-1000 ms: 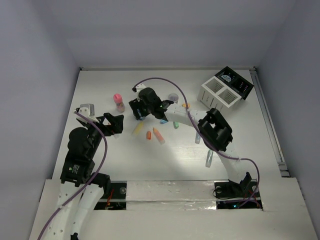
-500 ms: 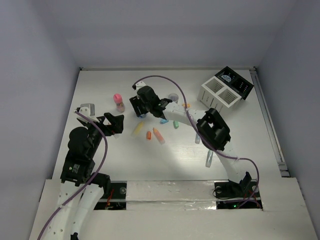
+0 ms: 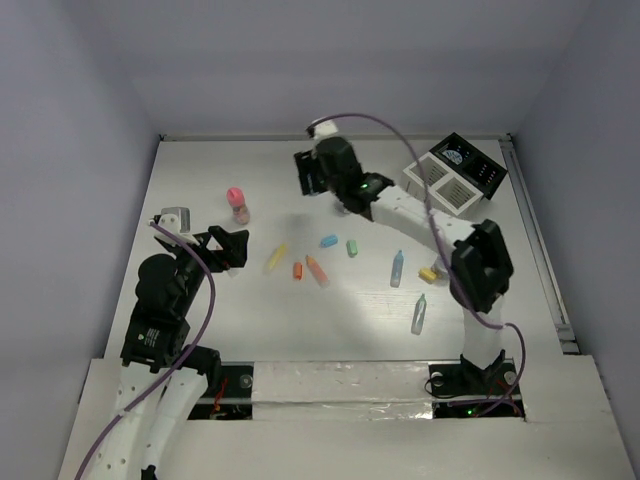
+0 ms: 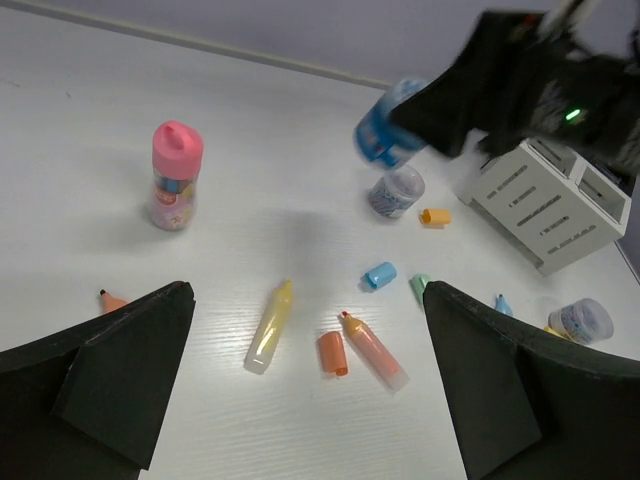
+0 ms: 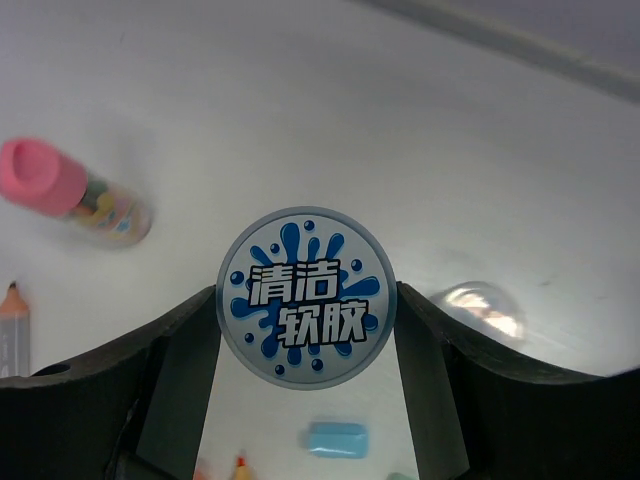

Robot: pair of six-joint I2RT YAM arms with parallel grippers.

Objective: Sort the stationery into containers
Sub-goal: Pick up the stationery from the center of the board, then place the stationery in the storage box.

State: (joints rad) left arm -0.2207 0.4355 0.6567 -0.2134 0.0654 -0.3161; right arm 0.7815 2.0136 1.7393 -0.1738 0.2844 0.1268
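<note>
I need to use my right gripper to set the blue-patterned round pot down and let go of it at the back end of the black tray (image 3: 456, 150).
My right gripper (image 3: 312, 176) is shut on a blue-patterned round pot (image 5: 305, 310) and holds it above the table's back middle; the pot also shows in the left wrist view (image 4: 385, 125). The white slatted box (image 3: 440, 186) joined to a black tray (image 3: 483, 172) stands at the back right. My left gripper (image 3: 228, 250) is open and empty at the left; in its wrist view (image 4: 308, 295) it frames a yellow stick (image 4: 270, 325), an orange cap (image 4: 333, 353) and an orange stick (image 4: 373, 350). A pink-capped bottle (image 3: 238, 205) stands upright at the back left.
A blue cap (image 3: 328, 241), a green cap (image 3: 352, 248), two pale-blue sticks (image 3: 398, 268) (image 3: 418, 314) and a yellow piece (image 3: 430, 273) lie mid-table. A grey tub (image 4: 397, 190) stands below the held pot. Another clear, grey tub (image 3: 453, 156) sits on the table at the right. A pencil (image 5: 12, 320) lies at the left.
My right gripper has risen from the table's middle with the round pot and moved back and to the right, toward the box. The left arm has not moved.
</note>
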